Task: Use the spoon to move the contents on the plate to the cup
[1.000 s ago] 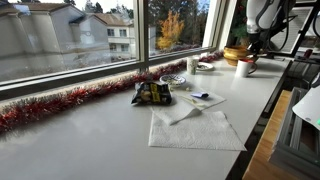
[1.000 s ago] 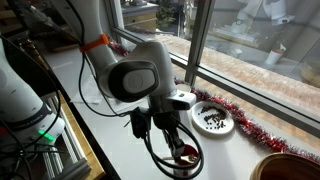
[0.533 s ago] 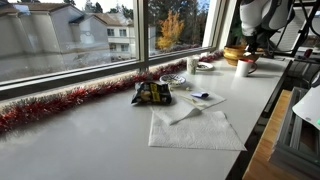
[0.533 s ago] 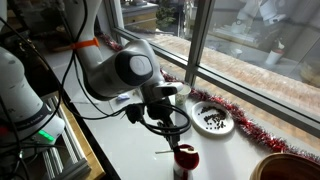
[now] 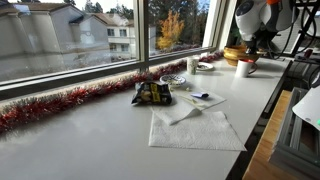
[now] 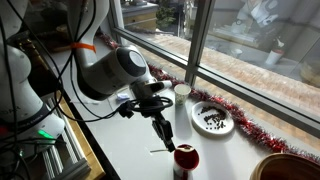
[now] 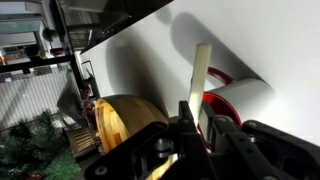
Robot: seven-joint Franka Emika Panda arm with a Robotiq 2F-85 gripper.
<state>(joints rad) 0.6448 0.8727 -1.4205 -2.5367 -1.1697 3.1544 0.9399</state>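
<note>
Next, my gripper puts the pale spoon down on the bare counter [image 5: 212, 78] between the white cup and the white napkins.
My gripper [image 7: 196, 120] is shut on the handle of a pale spoon [image 7: 201, 72], which sticks out ahead of the jaws. Just beyond the spoon is the small white cup [image 7: 238, 100], with red showing inside. In an exterior view the gripper [image 6: 165, 140] hangs just left of and above the cup [image 6: 186, 160]. The small whitish plate [image 6: 213, 121] holds dark bits and lies past the cup by the tinsel. The cup [image 5: 244, 67] also shows at the far end of the counter, under the arm [image 5: 258, 25].
A large golden-brown bowl [image 6: 276, 168] stands beside the cup and also shows in the wrist view [image 7: 125, 122]. A small whitish dish [image 5: 173, 79], a snack bag [image 5: 152, 93] and white napkins [image 5: 195, 128] lie mid-counter. Red tinsel [image 5: 60, 102] lines the window sill.
The gripper with the spoon has moved slightly sideways and up, and the spoon is now over the cup.
</note>
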